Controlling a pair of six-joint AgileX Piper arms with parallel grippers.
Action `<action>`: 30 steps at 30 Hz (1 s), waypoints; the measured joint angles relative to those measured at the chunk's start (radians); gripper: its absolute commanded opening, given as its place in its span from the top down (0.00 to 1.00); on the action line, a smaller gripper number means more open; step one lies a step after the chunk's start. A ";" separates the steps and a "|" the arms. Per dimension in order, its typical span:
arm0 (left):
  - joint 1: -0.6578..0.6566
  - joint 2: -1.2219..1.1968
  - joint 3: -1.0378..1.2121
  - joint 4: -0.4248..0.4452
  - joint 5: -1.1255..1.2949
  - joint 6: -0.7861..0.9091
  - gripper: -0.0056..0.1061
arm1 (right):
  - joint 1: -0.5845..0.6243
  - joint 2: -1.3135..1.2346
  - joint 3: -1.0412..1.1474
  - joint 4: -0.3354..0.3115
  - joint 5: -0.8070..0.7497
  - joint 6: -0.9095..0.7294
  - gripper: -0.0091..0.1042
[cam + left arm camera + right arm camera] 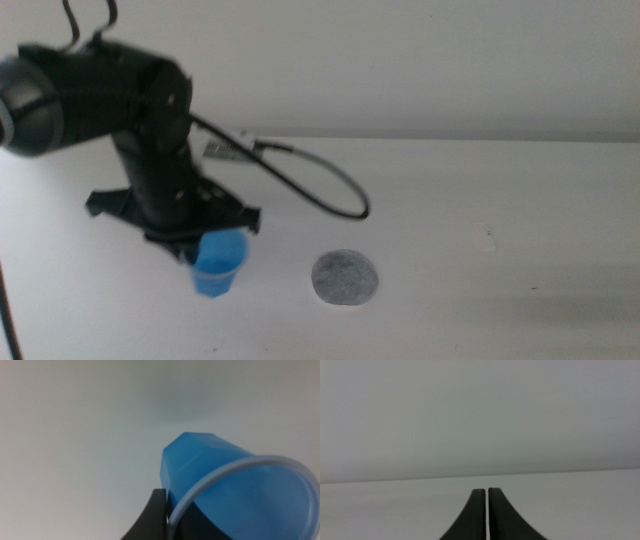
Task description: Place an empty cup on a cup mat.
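Observation:
My left gripper is going to release the blue cup, setting it free on the front part of the grey speckled cup mat (355,290).
The bright blue cup (218,265) hangs upright under my left gripper (207,240), at the front left of the white table. The gripper is shut on the cup's rim. In the left wrist view one jaw sits outside the cup (225,480) wall and the other inside it, with the gripper (172,516) pinching the thin pale rim. The cup looks empty. The grey speckled cup mat (345,278) lies flat on the table just right of the cup, a short gap away, with nothing on it. My right gripper (486,493) is shut and empty, out of the middle view.
A black cable (325,185) loops from the left arm across the table behind the mat. A small faint mark (487,238) shows on the table at the right. A pale wall stands behind the table.

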 measured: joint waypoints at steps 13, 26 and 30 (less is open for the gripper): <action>-0.202 0.212 -0.343 -0.063 0.058 -0.072 0.97 | 0.000 0.000 0.000 0.000 0.000 0.000 0.93; -0.246 0.336 -0.455 -0.091 0.063 -0.072 0.97 | 0.000 0.000 0.000 0.000 0.000 0.000 0.93; -0.246 0.354 -0.455 -0.100 0.063 -0.067 0.97 | 0.000 0.000 0.000 0.000 0.000 0.000 0.93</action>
